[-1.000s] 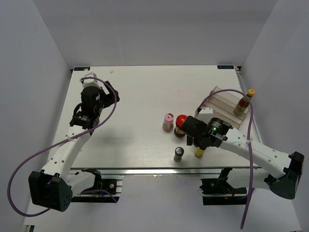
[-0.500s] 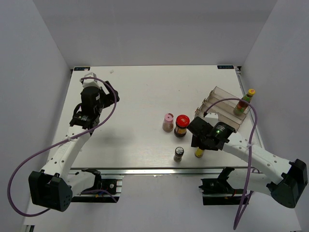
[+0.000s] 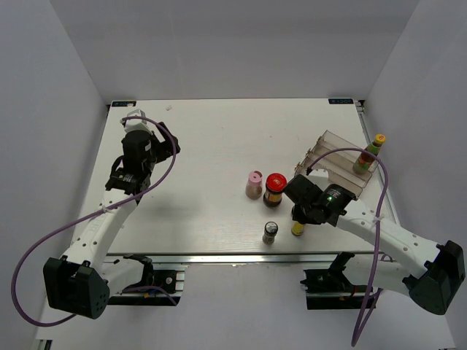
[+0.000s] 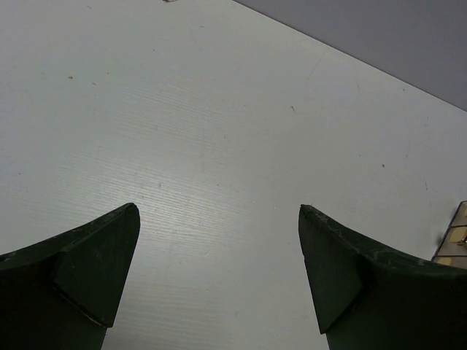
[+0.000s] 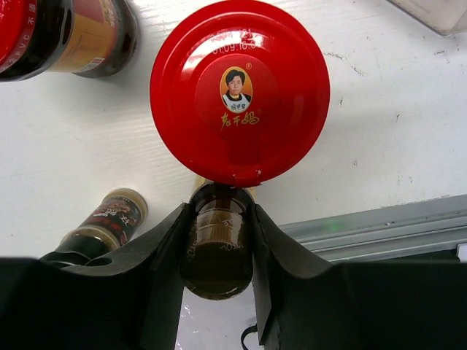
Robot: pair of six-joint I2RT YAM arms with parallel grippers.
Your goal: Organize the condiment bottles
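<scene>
I will use my right gripper to set the slim dark bottle down in the far corner of the clear rack's back step [image 3: 326, 146].
My right gripper [image 3: 299, 219] [image 5: 222, 208] is shut on a slim dark bottle [image 5: 217, 248] near the table's front edge, and the bottle's yellow end [image 3: 298, 230] shows below the wrist. A red-lidded jar [image 5: 239, 91] stands right in front of the fingers and hides the bottle's far end. Another red-lidded jar [image 3: 274, 187] [image 5: 66, 33], a pink-capped shaker [image 3: 254, 184] and a grey-capped dark shaker [image 3: 271, 232] [image 5: 109, 219] stand close by on the left. A yellow-capped bottle [image 3: 368, 153] stands at the clear rack [image 3: 332, 149]. My left gripper [image 3: 171, 142] [image 4: 219, 208] hangs open over bare table.
The clear stepped rack stands at the right edge of the table, just behind my right arm. The metal front rail [image 5: 379, 226] runs right beside the held bottle. My left arm reaches over the table's far left part.
My right gripper has shut on the slim bottle, its wrist shifting slightly right and toward the front edge. The left arm has stayed still.
</scene>
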